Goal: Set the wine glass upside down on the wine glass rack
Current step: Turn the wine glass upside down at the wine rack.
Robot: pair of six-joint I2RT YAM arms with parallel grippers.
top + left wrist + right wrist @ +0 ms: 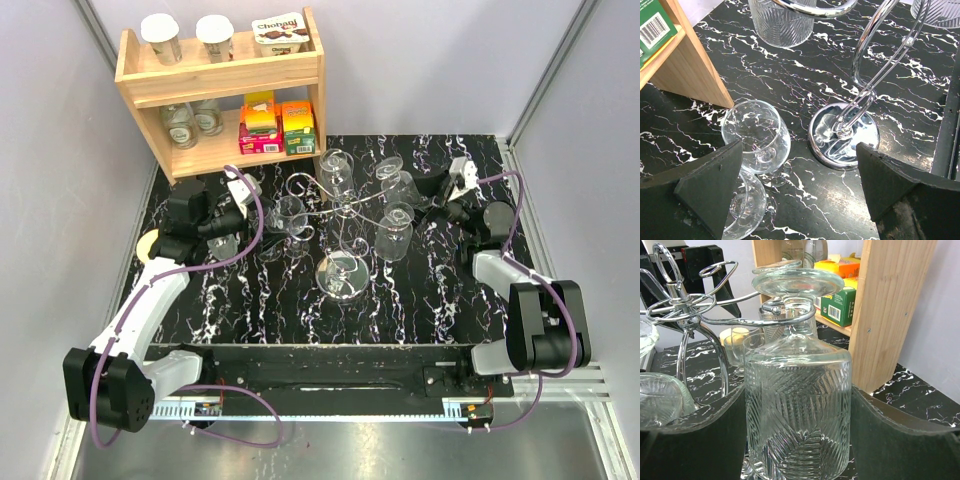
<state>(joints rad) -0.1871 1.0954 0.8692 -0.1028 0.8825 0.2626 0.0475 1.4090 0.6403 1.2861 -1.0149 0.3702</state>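
Note:
Next, my left gripper goes next to the upright ribbed wine glass beside the two plain glasses and closes on the near side of its rim [220, 254].
A ribbed wine glass [797, 405] hangs upside down, its foot [797, 282] resting on a wire arm of the wine glass rack [682, 307]. My right gripper [797, 390] is shut on its bowl, a finger against each side. From above, that glass [400, 188] is on the right side of the silver rack [345, 205], which carries two other inverted glasses. My left gripper [799, 150] stands open over the table, left of the rack's round base [845, 135], with nothing between its fingers.
Two plain glasses [756, 135] [742, 210] stand upright by my left finger, seen from above left of the rack [290, 215]. A wooden shelf [220, 80] with cups and boxes stands at the back left, and its side panel [890, 310] is close behind the held glass.

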